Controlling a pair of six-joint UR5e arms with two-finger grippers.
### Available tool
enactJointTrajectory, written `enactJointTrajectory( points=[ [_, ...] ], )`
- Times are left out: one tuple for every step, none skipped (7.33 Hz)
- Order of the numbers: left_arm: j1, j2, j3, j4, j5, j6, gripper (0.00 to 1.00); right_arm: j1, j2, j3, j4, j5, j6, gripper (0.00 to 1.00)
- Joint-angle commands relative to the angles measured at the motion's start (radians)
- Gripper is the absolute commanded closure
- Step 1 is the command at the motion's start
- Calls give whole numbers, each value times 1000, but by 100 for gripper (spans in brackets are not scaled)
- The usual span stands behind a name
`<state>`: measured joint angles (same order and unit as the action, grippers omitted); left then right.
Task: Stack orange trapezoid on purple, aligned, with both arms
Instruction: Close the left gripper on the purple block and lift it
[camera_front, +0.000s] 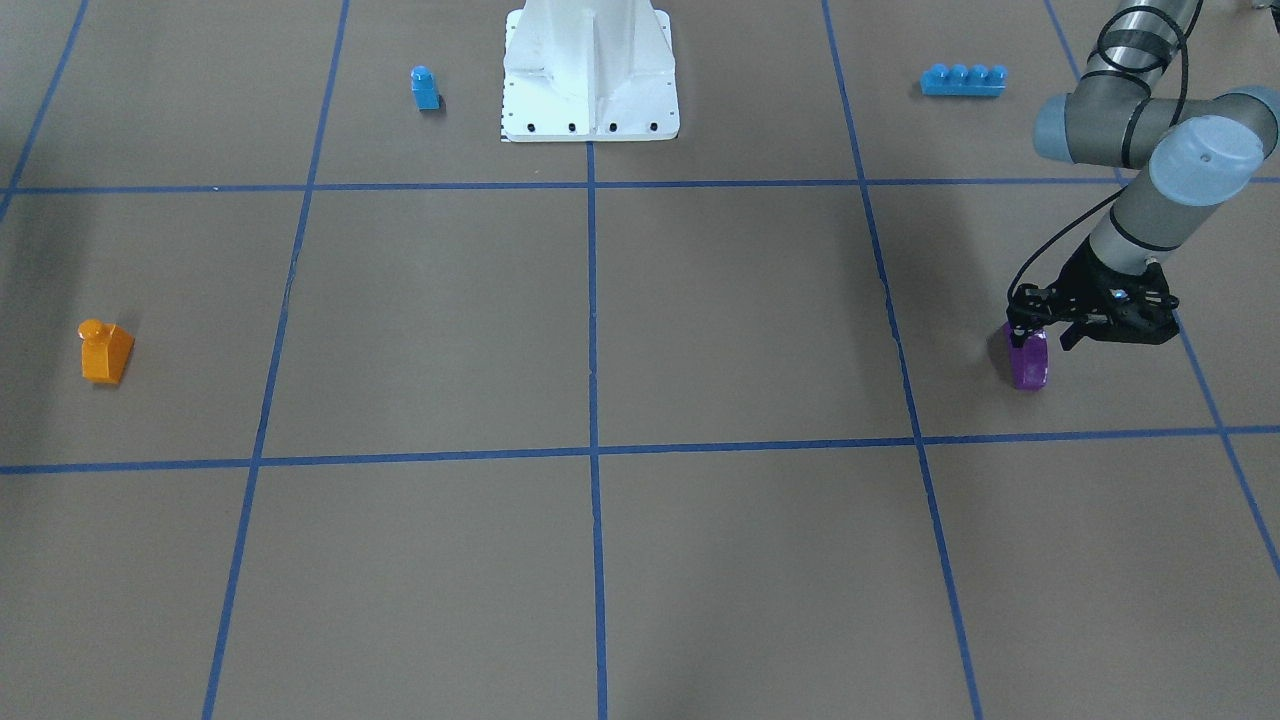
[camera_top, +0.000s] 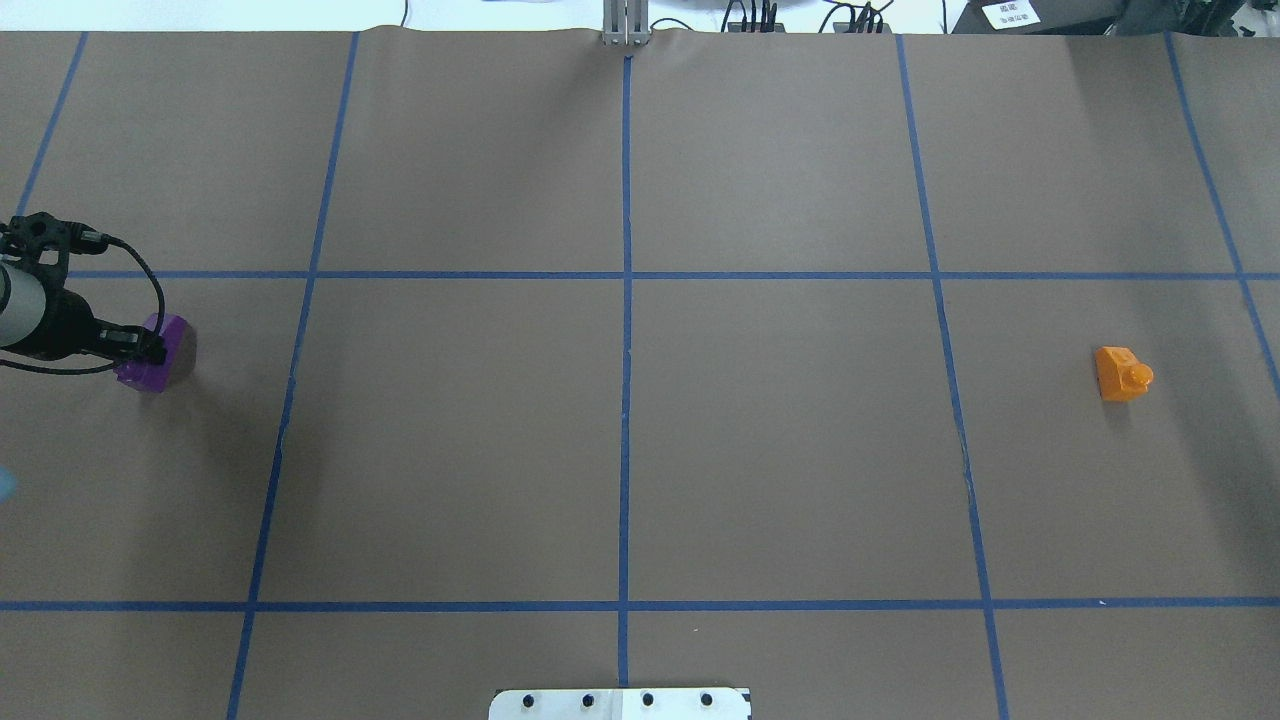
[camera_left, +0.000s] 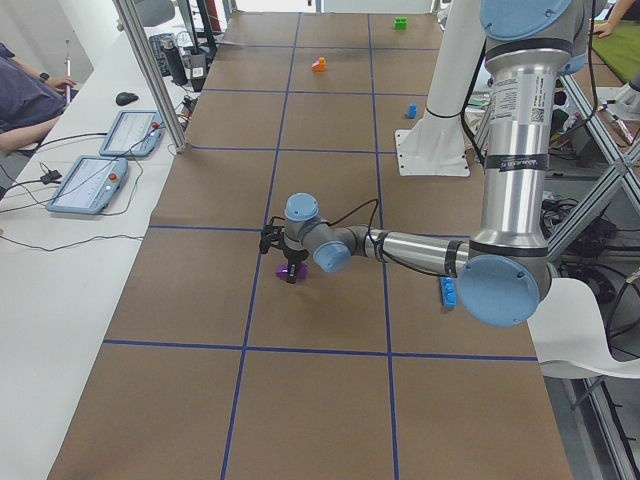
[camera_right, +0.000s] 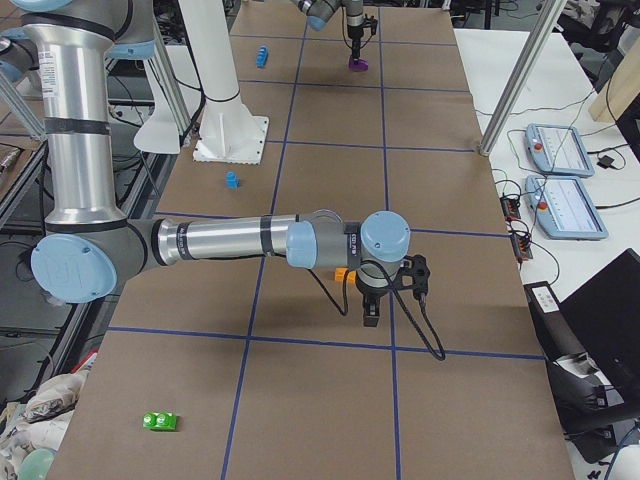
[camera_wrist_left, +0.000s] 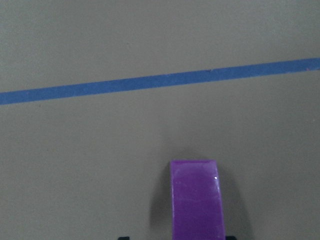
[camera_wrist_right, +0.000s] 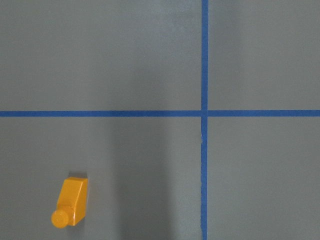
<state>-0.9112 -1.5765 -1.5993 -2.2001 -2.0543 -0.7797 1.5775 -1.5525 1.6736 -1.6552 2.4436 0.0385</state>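
The robot's left gripper will let go of the purple brick on the middle blue tape line (camera_front: 584, 402), near the line's crossing farther from the white base.
The purple brick (camera_front: 1028, 365) sits on the brown table at the robot's far left; it also shows in the overhead view (camera_top: 165, 345) and fills the bottom of the left wrist view (camera_wrist_left: 196, 200). My left gripper (camera_front: 1026, 335) is down over it with the jaws either side; a gap shows beside the brick, so the gripper looks open. The orange trapezoid (camera_front: 105, 352) lies on its side at the far right of the table, and shows in the right wrist view (camera_wrist_right: 72, 202). My right gripper (camera_right: 368, 312) hangs above the table just beside the orange trapezoid (camera_right: 343, 272); it is open.
A blue one-stud brick (camera_front: 425, 88) and a long blue four-stud brick (camera_front: 963, 80) lie either side of the white robot base (camera_front: 590, 70). A green brick (camera_right: 160, 421) lies near the table's right end. Blue tape lines grid the table.
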Motion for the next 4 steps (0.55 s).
enactJointTrajectory(
  points=[
    [17,-2,-2,2,-1,-1,100,1,0,1,0,0,1,0],
    [17,1,-28,13,-6,-1,100,1,0,2,0,0,1,0],
    [15,-13,-98,125,-67,-1,100,-1,0,2,0,0,1,0],
    [9,-43,-193,275,-90,3,100,-1,2,2,0,0,3,0]
  ],
)
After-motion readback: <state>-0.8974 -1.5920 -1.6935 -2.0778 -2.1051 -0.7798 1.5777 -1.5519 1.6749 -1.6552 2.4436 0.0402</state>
